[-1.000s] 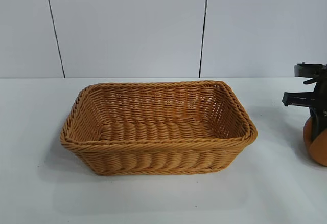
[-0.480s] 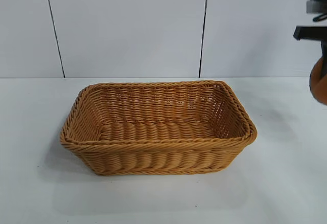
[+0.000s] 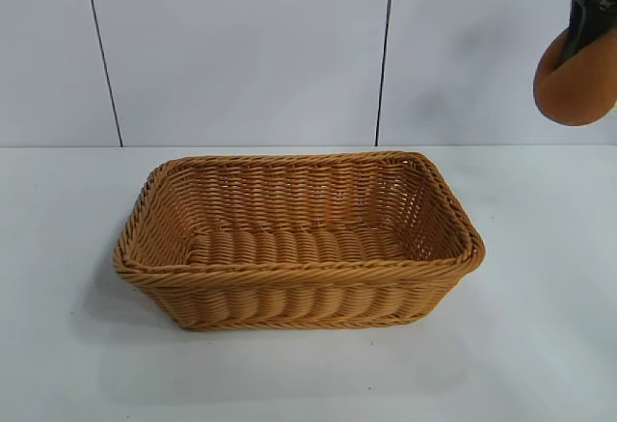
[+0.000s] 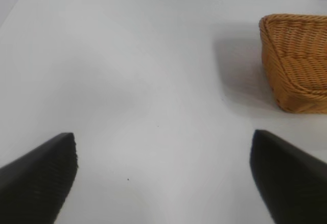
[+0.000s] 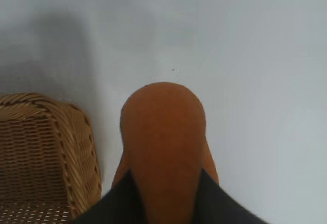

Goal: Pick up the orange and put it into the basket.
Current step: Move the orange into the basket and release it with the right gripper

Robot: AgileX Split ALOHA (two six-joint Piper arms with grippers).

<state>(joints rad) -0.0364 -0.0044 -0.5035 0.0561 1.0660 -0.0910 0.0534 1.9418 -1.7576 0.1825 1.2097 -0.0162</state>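
I will use my right gripper to set the orange down on the tan basket's bottom near the middle (image 3: 268, 237), just behind the basket's front rim.
The tan woven basket (image 3: 299, 239) stands in the middle of the white table and holds nothing. My right gripper (image 3: 581, 19) is shut on the dull orange-brown orange (image 3: 576, 80) and holds it high in the air, up and to the right of the basket's right end. In the right wrist view the orange (image 5: 163, 142) sits between the two dark fingers (image 5: 127, 203), with a basket corner (image 5: 46, 152) beside and below it. My left gripper (image 4: 163, 183) is open and empty, high over bare table to the basket's left; a basket end (image 4: 299, 60) shows in its view.
A white panelled wall with dark seams (image 3: 384, 56) stands behind the table. White tabletop (image 3: 540, 345) lies all round the basket. The left arm does not show in the exterior view.
My right gripper has lifted the orange from the table at the far right, straight up and then a little leftward toward the basket. The basket has not moved.
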